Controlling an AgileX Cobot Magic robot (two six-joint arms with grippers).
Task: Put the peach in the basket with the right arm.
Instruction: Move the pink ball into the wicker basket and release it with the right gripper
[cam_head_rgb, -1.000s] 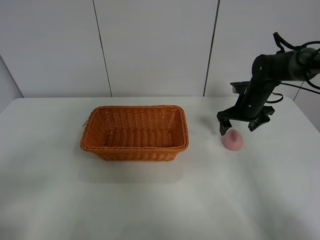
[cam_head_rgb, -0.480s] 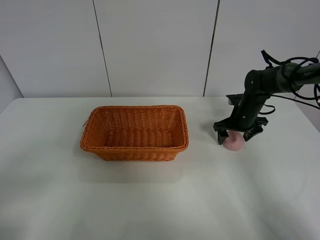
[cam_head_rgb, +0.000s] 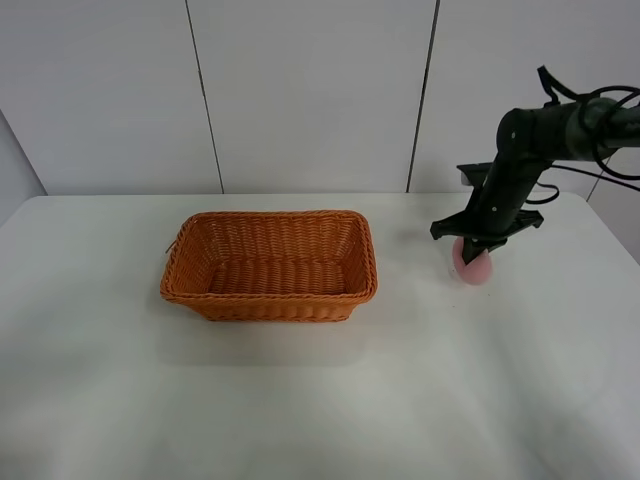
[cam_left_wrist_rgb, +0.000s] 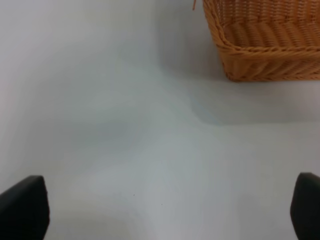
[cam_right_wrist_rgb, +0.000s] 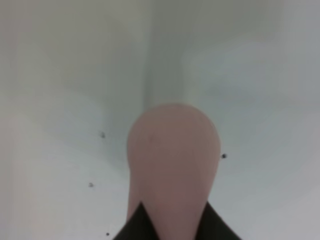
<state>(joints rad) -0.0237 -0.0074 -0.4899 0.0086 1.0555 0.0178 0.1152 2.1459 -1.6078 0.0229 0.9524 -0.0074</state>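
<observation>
Next, my right gripper releases the pink peach so that it rests on the middle of the orange-brown wicker basket's bottom (cam_head_rgb: 281, 270). The peach still hangs just off the white table.
The pink peach (cam_head_rgb: 473, 269) hangs just off the white table, to the right of the basket (cam_head_rgb: 272, 304). My right gripper (cam_head_rgb: 470, 250) comes down on it from above and is shut on it. In the right wrist view the peach (cam_right_wrist_rgb: 172, 150) fills the middle, with the right gripper (cam_right_wrist_rgb: 175, 231) pinching its near end between black fingertips (cam_right_wrist_rgb: 135, 231). The orange-brown wicker basket is empty. Only a corner of the basket (cam_left_wrist_rgb: 265, 65) appears in the left wrist view, where my left gripper (cam_left_wrist_rgb: 165, 206) stands open over bare table. The left arm is out of the exterior high view.
The white table (cam_head_rgb: 320, 400) ends at a pale panelled wall (cam_head_rgb: 300, 90) behind. The right arm (cam_head_rgb: 560, 130) and its loose cables reach in from the right edge, above the table's back right corner.
My right gripper dropped over the peach, its fingers closed on the fruit, and it has risen a little, carrying the peach up off the table.
</observation>
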